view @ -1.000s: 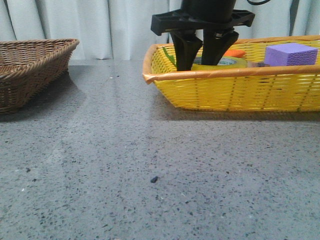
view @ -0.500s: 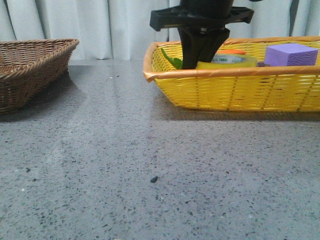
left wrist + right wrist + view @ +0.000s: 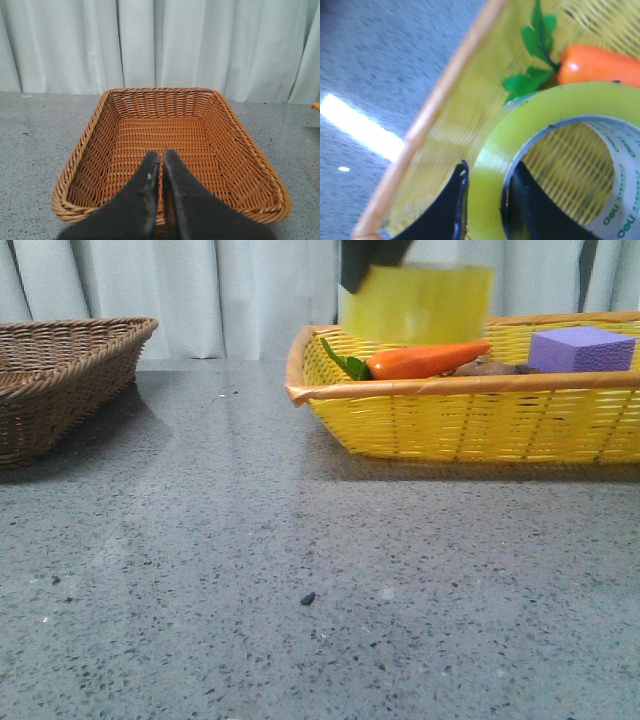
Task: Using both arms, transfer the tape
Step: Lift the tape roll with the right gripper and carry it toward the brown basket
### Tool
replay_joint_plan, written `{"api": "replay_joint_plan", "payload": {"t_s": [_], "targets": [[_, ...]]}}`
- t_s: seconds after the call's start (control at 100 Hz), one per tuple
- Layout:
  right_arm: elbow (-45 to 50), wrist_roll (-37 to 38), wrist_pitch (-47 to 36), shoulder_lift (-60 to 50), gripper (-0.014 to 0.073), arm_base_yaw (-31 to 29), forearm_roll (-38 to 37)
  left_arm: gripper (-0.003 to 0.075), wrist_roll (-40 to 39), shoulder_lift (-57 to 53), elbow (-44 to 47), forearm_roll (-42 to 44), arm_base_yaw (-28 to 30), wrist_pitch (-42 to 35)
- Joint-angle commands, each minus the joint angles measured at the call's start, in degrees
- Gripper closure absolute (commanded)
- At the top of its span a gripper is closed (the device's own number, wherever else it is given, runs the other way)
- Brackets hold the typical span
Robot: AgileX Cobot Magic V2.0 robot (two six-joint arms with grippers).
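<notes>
Next, I let go of the tape, now hanging above the yellow basket, with my right gripper on the grey table (image 3: 162,466) between the two baskets, near the brown wicker one.
The tape (image 3: 418,303), a wide yellow translucent roll, hangs in the air above the yellow basket (image 3: 470,420) in the front view. My right gripper (image 3: 372,262) is shut on its wall, mostly cut off by the frame top. In the right wrist view the fingers (image 3: 485,192) pinch the tape's wall (image 3: 555,125), one finger outside, one inside the white core with green lettering. My left gripper (image 3: 161,165) is shut and empty, held in front of the brown wicker basket (image 3: 90,145), facing it; it is out of the front view.
An orange carrot (image 3: 425,360) with green leaves and a purple foam block (image 3: 582,348) lie in the yellow basket. The brown wicker basket (image 3: 60,380) stands at the left of the grey speckled table (image 3: 300,570). White curtains hang behind.
My right gripper closed on the tape inside the yellow basket and has lifted it up above the rim, uncovering the carrot.
</notes>
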Motion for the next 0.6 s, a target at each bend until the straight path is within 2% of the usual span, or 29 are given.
{"api": "replay_joint_plan", "payload": {"t_s": [0.0, 0.37, 0.59], "targets": [[-4.37, -1.86, 2.79, -3.38, 0.0622, 2.85, -0.3, 0.0741, -0.22, 0.74, -1.99, -0.47, 0.24, -5.05], [-6.78, -2.51, 2.13, -3.01, 0.0631, 18.33, 0.0, 0.0741, -0.22, 0.74, -1.99, -0.47, 0.24, -5.05], [-6.78, -2.51, 2.03, -0.1, 0.0631, 21.47, 0.18, 0.0741, -0.22, 0.74, -1.99, -0.47, 0.24, -5.05]]}}
